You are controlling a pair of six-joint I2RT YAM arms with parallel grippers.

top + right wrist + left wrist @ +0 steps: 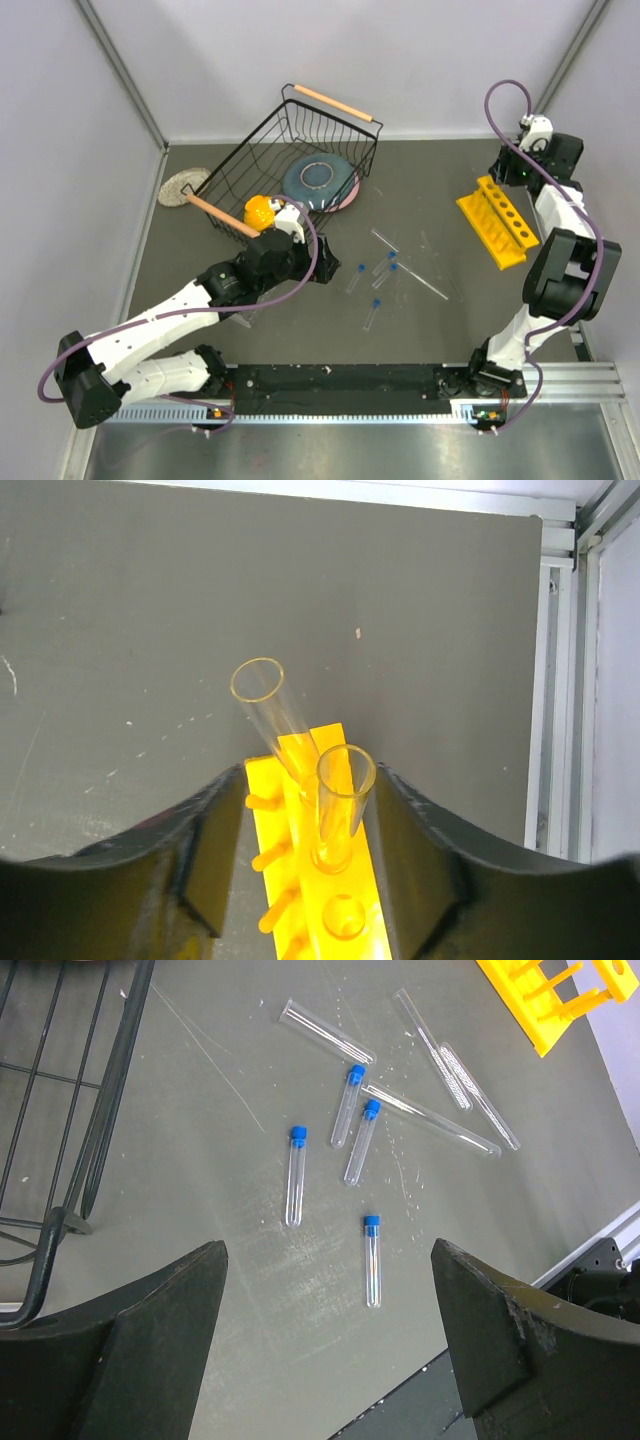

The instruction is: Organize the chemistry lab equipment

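Observation:
The tube in the rack's end hole leans away over the rack's edge, so next my right gripper grabs that tube near its rim (pixel 260 687) and stands it upright.
Several small clear tubes with blue caps (pixel 295 1175) lie loose on the dark table, one nearest my fingers (pixel 372 1260); they also show mid-table in the top view (pixel 372 313). Long clear uncapped test tubes (pixel 430 1120) lie just beyond them (pixel 420 280). My left gripper (pixel 328 1250) is open and empty, hovering left of the tubes (pixel 312 262). The yellow holed rack (pixel 497 220) lies at the right. My right gripper (pixel 312 775) is open over its far end (pixel 512 172), its fingers either side of an uncapped clear tube (pixel 343 800) standing in the rack (pixel 335 920). A second tube (pixel 268 705) leans beside it.
A black wire basket (pixel 290 150) with wooden handles stands at the back left, holding a blue plate (pixel 320 180) and an orange bowl (pixel 258 211). A round woven mat (pixel 183 186) lies left of it. The basket's wire side (pixel 90 1130) is close to my left gripper.

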